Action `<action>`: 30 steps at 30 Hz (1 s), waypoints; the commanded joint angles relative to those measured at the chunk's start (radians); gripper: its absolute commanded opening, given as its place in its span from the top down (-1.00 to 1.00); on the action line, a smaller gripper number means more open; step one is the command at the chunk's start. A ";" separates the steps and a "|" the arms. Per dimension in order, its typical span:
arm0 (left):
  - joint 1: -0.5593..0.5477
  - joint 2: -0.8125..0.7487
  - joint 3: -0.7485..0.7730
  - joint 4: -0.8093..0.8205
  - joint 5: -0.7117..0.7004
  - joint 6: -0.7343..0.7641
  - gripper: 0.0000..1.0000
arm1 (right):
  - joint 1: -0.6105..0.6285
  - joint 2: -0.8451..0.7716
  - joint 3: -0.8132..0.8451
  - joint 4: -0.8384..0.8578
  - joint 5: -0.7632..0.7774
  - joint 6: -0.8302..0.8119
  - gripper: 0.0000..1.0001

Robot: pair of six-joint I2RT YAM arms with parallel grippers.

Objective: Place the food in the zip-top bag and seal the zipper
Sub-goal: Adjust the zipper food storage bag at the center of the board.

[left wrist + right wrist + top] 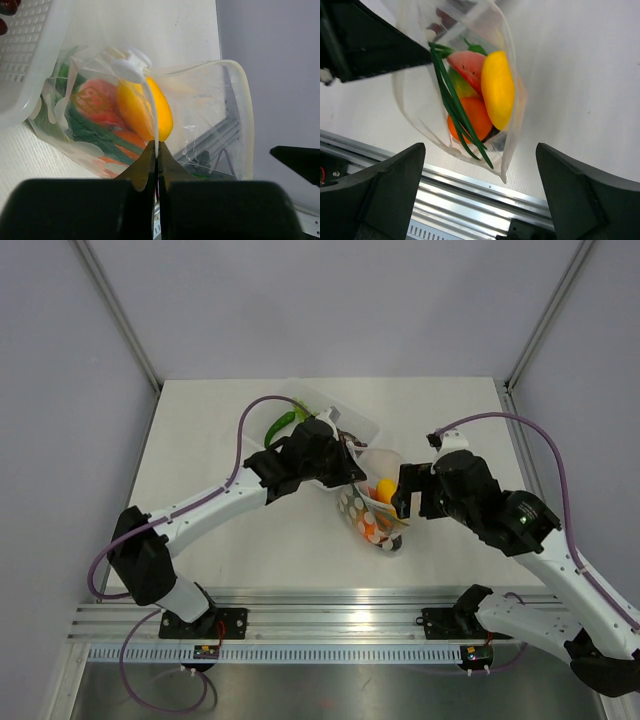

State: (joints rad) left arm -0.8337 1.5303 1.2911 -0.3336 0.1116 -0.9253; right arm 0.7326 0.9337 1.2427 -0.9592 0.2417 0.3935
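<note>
I have the middle of the bag's rim in my left gripper, away from the white slider, so I should open it and take the bag's corner (131, 65) beside the slider.
The clear zip-top bag (377, 512) hangs between both arms, mouth up. In it are a yellow piece (497, 90), an orange piece (472, 117), a red watermelon slice (467, 67) and a green onion (455, 107). My left gripper (158, 146) is shut on the bag's mouth edge and holds it up; in the top view it (350, 480) is at the bag's left. The mouth's thick clear zipper rim (246, 100) gapes open. My right gripper (480, 185) is open and empty, its fingers wide apart on either side of the bag's lower end; in the top view it (405, 495) is at the bag's right.
A white perforated tray (345, 412) stands behind the left gripper, holding a green pepper (281, 425) and dark round pieces (7, 10). The tray's wall (25, 60) is close to the bag's left. The metal rail (470, 192) runs along the table's near edge.
</note>
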 commanded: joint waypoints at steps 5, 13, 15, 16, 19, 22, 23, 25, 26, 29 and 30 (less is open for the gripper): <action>0.019 0.010 0.059 0.056 -0.010 0.005 1.00 | -0.001 -0.145 -0.201 0.040 0.004 0.131 -0.94; 0.021 0.025 0.086 0.053 -0.003 0.008 1.00 | -0.001 -0.187 -0.324 0.175 0.002 0.088 -0.76; 0.021 0.033 0.091 0.050 -0.006 0.005 1.00 | -0.001 -0.164 -0.325 0.200 0.001 0.085 -0.66; 0.021 0.034 0.096 0.047 -0.009 0.000 1.00 | -0.001 -0.138 -0.324 0.204 0.001 0.088 -0.50; 0.021 0.047 0.114 0.025 -0.026 -0.012 1.00 | -0.001 -0.101 -0.324 0.231 0.001 0.093 -0.21; 0.021 0.050 0.117 0.022 -0.029 -0.015 1.00 | 0.001 -0.096 -0.333 0.264 0.007 0.097 0.06; 0.021 0.048 0.117 0.021 -0.029 -0.015 1.00 | -0.001 -0.099 -0.333 0.269 0.017 0.097 0.31; 0.021 0.042 0.114 0.022 -0.027 -0.004 1.00 | -0.002 -0.104 -0.335 0.278 0.036 0.091 0.47; 0.021 0.037 0.111 0.027 -0.027 0.003 1.00 | -0.001 -0.105 -0.335 0.280 0.060 0.087 0.52; 0.021 0.007 0.091 0.036 -0.023 0.057 0.60 | -0.001 -0.104 -0.322 0.274 0.125 0.065 0.63; 0.021 -0.004 0.079 0.028 -0.038 0.080 0.29 | -0.001 -0.102 -0.315 0.269 0.146 0.061 0.88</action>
State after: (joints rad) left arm -0.8185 1.5795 1.3556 -0.3481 0.1020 -0.8997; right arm 0.7330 0.8406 0.9028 -0.7349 0.2863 0.4740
